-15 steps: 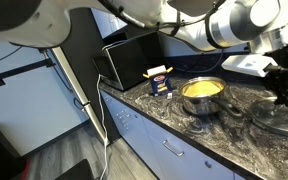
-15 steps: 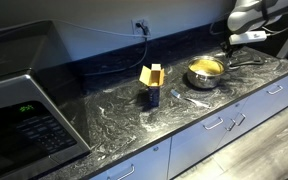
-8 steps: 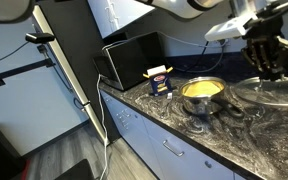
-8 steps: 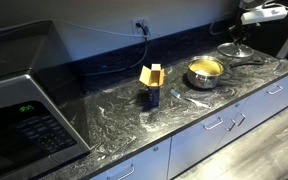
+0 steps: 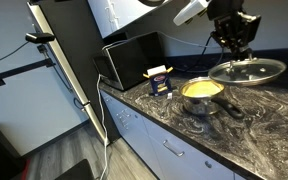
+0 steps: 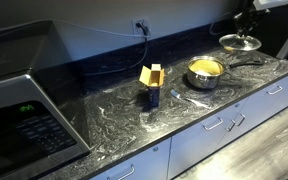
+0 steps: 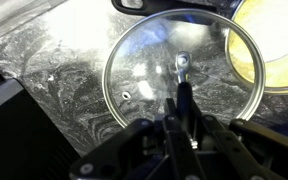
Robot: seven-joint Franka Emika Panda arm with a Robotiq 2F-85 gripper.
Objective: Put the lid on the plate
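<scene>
My gripper is to release the lid on the pot's silver rim, covering the yellow inside (image 5: 202,88) beside the dark handle.
The lid (image 5: 247,71) is a round clear glass disc with a silver rim, held level in the air above the counter. It hangs just beside and higher than the pan (image 5: 202,90), a silver one with a yellow inside and a dark handle (image 5: 230,110). My gripper (image 5: 234,40) comes down from above and is shut on the lid's centre knob. In an exterior view the lid (image 6: 239,42) floats behind the pan (image 6: 206,72). In the wrist view my gripper (image 7: 182,92) pinches the knob, the lid (image 7: 144,60) fills the middle, and the pan (image 7: 276,45) shows at the upper right.
A blue-and-yellow food box (image 5: 159,80) stands on the dark marbled counter (image 5: 264,130) next to the pan, also seen in an exterior view (image 6: 151,75). A microwave (image 5: 132,58) sits at the counter's end. A wall outlet with a cable (image 6: 141,26) is behind.
The gripper has lifted the lid off the counter and carried it up and toward the pan. The pan and box have not moved.
</scene>
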